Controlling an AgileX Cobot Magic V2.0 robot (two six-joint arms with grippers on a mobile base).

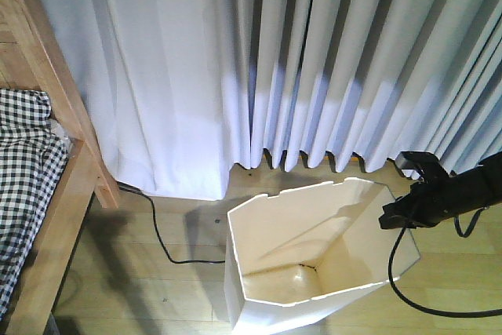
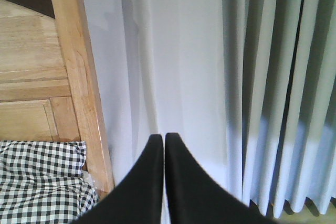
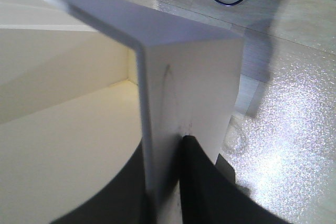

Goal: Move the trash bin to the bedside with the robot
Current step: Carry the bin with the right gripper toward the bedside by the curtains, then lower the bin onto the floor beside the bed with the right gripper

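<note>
The robot's right gripper should set the white trash bin down upright on the wood floor (image 1: 284, 321) beside the loose black cable.
The white trash bin (image 1: 314, 249) is held tilted over the wood floor in front of the curtain, its cream inside showing. The robot's right gripper (image 1: 394, 217) is shut on the bin's right rim. The right wrist view shows that right gripper (image 3: 165, 149) with one finger inside and one outside the thin bin wall (image 3: 189, 77). The bedside (image 1: 59, 209), a light-brown wooden frame with checked bedding (image 1: 23, 162), lies at the left, a floor gap away from the bin. In the left wrist view the left gripper (image 2: 164, 138) is shut on nothing, hanging before the curtain beside the bedpost (image 2: 79, 77).
A pale pleated curtain (image 1: 314, 60) fills the background down to the floor. A loose black cable (image 1: 161, 241) runs over the floor between bed and bin. The right arm's own cable (image 1: 408, 292) loops at the right of the bin.
</note>
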